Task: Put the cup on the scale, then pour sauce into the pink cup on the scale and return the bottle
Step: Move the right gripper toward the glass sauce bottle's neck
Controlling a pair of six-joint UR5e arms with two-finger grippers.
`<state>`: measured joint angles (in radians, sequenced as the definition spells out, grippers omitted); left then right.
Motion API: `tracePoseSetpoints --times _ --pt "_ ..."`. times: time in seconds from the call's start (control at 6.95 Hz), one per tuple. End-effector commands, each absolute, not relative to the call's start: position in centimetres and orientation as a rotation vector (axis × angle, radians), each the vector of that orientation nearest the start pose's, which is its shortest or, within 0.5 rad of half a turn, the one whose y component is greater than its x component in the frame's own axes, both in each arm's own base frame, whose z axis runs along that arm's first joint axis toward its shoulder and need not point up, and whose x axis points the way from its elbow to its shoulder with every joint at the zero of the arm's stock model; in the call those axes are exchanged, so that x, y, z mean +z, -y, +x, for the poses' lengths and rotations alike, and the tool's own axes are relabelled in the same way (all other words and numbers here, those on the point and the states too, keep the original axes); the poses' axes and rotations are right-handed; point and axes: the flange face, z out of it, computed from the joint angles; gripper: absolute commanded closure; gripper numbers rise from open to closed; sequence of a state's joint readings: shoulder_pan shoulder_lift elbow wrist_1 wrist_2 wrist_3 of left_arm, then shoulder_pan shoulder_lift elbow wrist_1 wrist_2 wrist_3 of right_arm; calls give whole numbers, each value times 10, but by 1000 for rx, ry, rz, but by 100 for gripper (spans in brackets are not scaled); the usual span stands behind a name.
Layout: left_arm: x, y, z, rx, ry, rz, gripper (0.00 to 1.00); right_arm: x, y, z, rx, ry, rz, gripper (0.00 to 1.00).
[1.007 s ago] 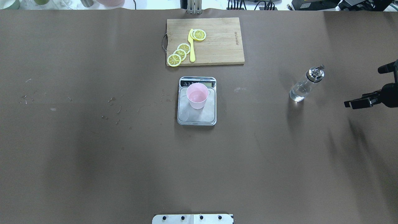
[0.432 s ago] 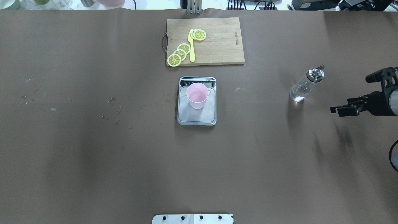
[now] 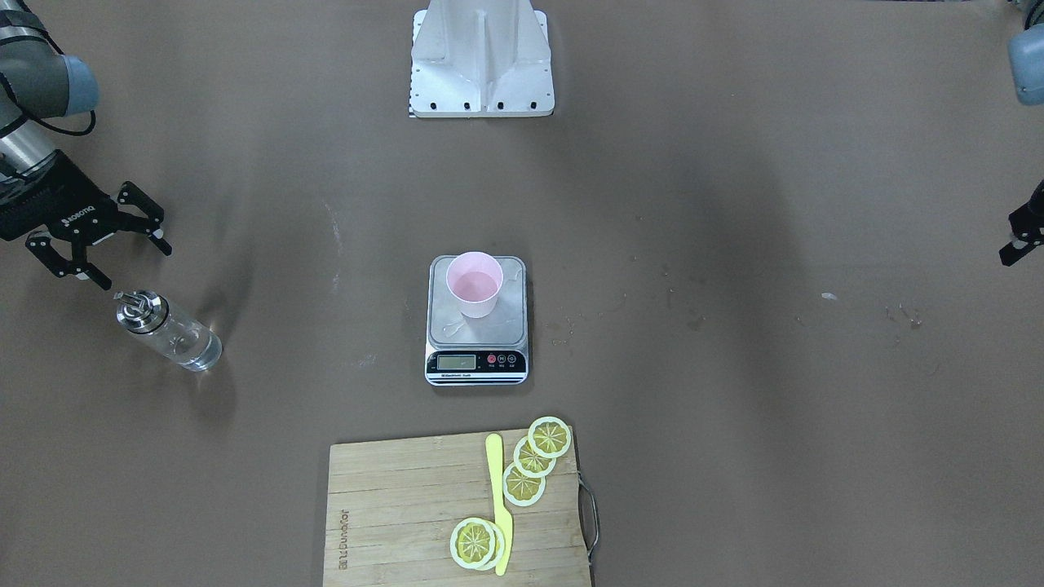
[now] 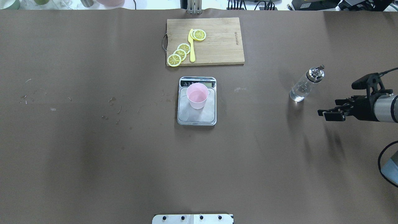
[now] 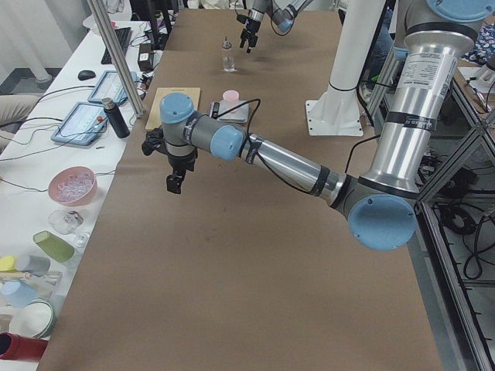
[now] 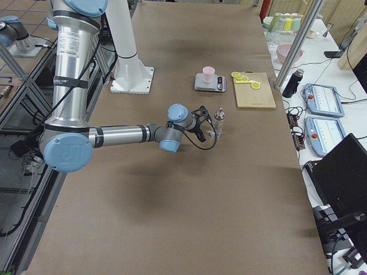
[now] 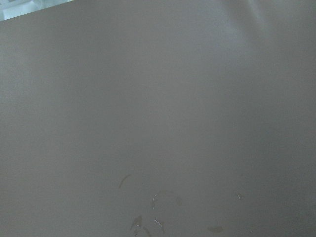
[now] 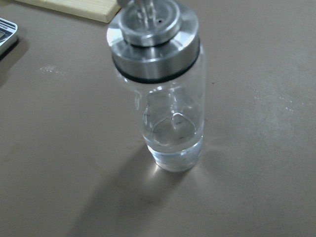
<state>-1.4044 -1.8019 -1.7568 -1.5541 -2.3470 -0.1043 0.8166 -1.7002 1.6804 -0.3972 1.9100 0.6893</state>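
Note:
Next, I need to move my right gripper to the bottle's glass body (image 3: 174, 333) (image 8: 171, 111), below the steel collar, and close it there.
The pink cup (image 4: 197, 95) stands upright on the scale (image 4: 196, 117) at mid-table, also seen as the cup (image 3: 474, 285) on the scale (image 3: 477, 364). The glass bottle (image 4: 303, 87) with steel collar stands on the table at the right, holding a little clear sauce (image 8: 173, 148) at its bottom. My right gripper (image 4: 342, 99) is open, beside the bottle and apart from it; its wrist view faces the bottle (image 8: 165, 98) close up. My left gripper (image 3: 1018, 244) is over the table, its jaws open.
A wooden cutting board (image 4: 217, 40) with lemon slices (image 4: 179, 53) and a yellow knife (image 4: 192, 46) lies behind the scale. The robot base (image 3: 481, 57) stands at the near middle edge. Small drops of liquid (image 4: 112, 102) dot the left half of the table.
My right gripper has moved leftward into view toward the bottle, staying open. Cup, scale and bottle have not moved.

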Motion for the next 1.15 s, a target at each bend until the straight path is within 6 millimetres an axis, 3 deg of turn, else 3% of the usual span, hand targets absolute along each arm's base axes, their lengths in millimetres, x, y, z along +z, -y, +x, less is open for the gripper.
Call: tracePoseSetpoints --times 0.0,0.29,1.01 --pt "441 579 32 213 -812 276 2 536 402 -265 -245 928 735 0" --pt "439 579 33 210 -813 278 2 535 407 -262 -217 897 768 0" --pt "435 578 31 212 -812 286 2 508 425 -275 -179 907 841 0"
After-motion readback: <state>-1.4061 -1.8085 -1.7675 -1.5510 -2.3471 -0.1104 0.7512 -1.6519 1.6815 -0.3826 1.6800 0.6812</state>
